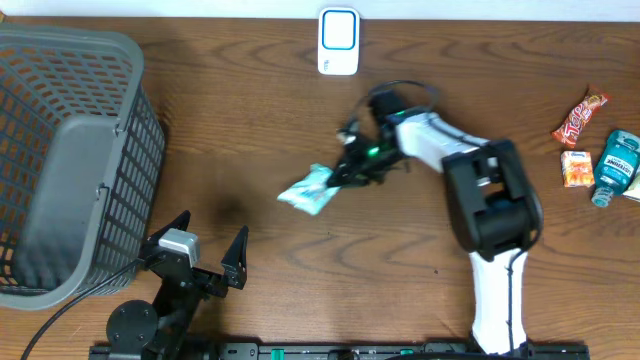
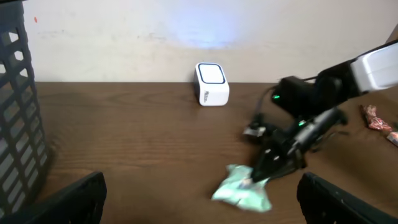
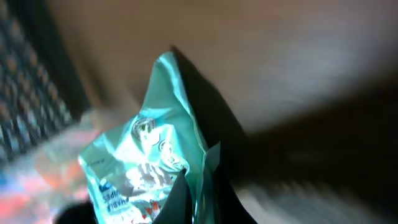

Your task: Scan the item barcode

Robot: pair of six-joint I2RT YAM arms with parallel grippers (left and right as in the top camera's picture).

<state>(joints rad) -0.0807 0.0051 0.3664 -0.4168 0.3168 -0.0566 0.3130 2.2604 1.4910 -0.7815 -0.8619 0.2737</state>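
My right gripper is to set the mint-green packet down midway [image 1: 390,215] between the grey mesh basket and the teal bottle.
A crinkled mint-green packet [image 1: 310,189] lies mid-table, and my right gripper [image 1: 338,176] is shut on its right edge. From the left wrist the packet [image 2: 244,189] shows low at centre-right, with the right gripper [image 2: 264,171] pinching its upper corner. The right wrist view is filled by the green packet [image 3: 146,162], its edge pressed between the dark fingers [image 3: 186,199]. A white scanner [image 1: 338,42] stands at the table's far edge, also seen as the scanner [image 2: 211,84]. My left gripper [image 1: 207,247] stands open near the front edge, holding nothing.
A grey mesh basket [image 1: 70,160] fills the left side. At the far right lie a red candy bar [image 1: 580,116], an orange snack pack [image 1: 576,168] and a teal bottle [image 1: 615,166].
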